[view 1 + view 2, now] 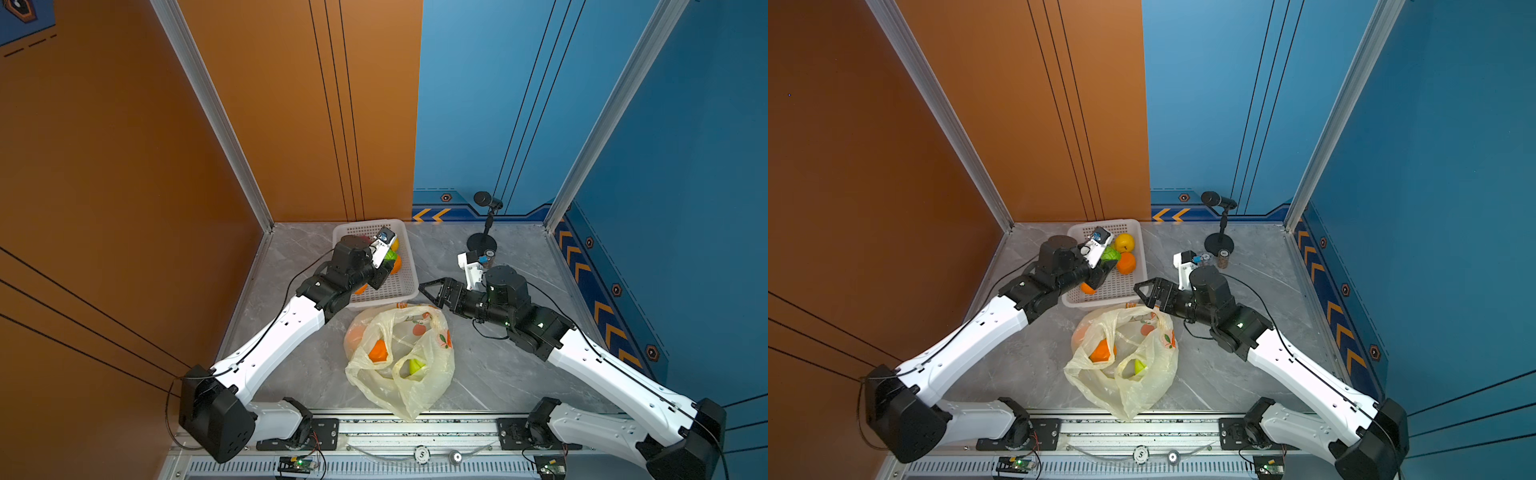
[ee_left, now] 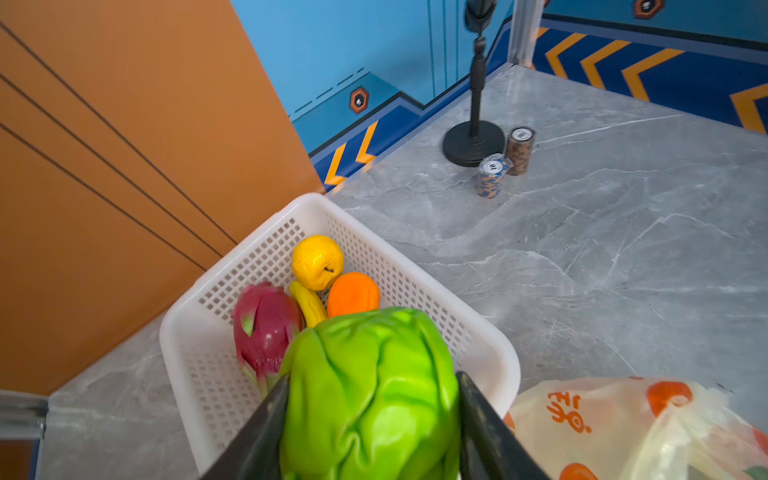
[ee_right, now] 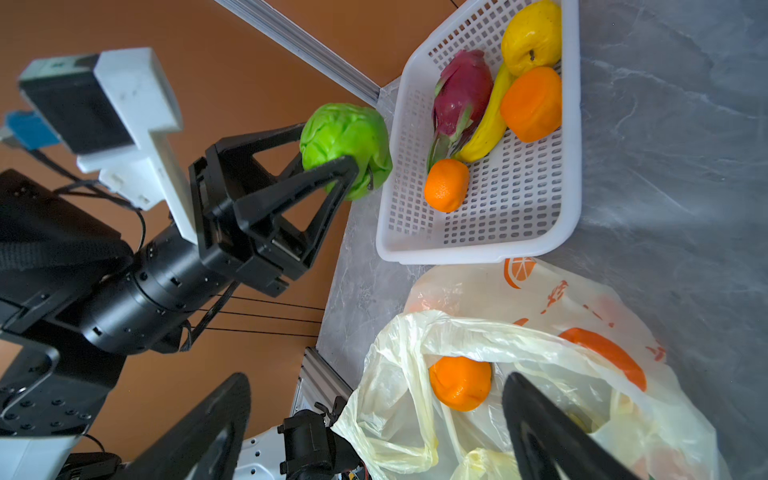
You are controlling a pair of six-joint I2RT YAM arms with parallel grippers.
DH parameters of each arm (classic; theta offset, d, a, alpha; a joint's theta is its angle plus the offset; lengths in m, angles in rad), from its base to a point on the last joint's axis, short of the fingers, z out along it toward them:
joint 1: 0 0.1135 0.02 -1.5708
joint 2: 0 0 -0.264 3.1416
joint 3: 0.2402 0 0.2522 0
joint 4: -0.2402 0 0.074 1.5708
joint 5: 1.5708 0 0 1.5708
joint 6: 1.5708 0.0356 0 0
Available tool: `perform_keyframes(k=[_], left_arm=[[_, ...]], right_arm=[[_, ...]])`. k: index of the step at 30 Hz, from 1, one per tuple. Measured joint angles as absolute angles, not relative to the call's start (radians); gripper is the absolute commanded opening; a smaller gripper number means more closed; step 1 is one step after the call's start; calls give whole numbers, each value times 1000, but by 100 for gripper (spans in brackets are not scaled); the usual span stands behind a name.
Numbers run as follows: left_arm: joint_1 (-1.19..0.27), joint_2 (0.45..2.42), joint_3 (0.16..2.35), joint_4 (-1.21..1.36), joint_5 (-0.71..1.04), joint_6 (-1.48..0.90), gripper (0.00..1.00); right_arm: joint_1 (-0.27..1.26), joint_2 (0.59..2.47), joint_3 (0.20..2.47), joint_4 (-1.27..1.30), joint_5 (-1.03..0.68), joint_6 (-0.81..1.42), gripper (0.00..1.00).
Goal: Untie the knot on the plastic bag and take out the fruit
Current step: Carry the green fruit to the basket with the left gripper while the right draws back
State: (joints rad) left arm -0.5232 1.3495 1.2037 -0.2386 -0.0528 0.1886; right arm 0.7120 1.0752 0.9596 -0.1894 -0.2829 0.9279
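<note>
I will use my left gripper to set the green leafy fruit, now held over the white basket, down next to the oranges near the white basket's front side [image 1: 384,288].
The pale-yellow plastic bag [image 1: 432,374] [image 1: 1144,386] lies crumpled at the table's front middle, its mouth slack and open. No knot shows. Inside it are an orange [image 1: 378,351] [image 3: 459,382] and a yellow-green fruit [image 1: 415,366]. My left gripper [image 2: 372,376] [image 1: 1105,272] is shut on a green leafy fruit [image 2: 365,415] [image 3: 345,137] and holds it over the white basket [image 2: 490,336] [image 1: 409,266]. My right gripper [image 1: 428,296] [image 3: 376,378] hangs open and empty above the bag's far edge, next to the basket's front corner.
In the basket lie a dragon fruit [image 2: 264,328], a yellow fruit [image 2: 317,262], two oranges [image 2: 353,293] [image 3: 446,185] and a banana [image 2: 309,305]. A microphone stand [image 1: 482,241] and two chip stacks [image 2: 490,176] stand at the back right. Walls close three sides.
</note>
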Motion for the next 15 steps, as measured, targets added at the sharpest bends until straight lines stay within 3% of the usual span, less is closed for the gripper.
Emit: perform_keyframes(k=[15], left_arm=[[-417, 1705, 1511, -493, -46, -9, 39]], right_arm=[[717, 1119, 966, -248, -252, 914, 97]])
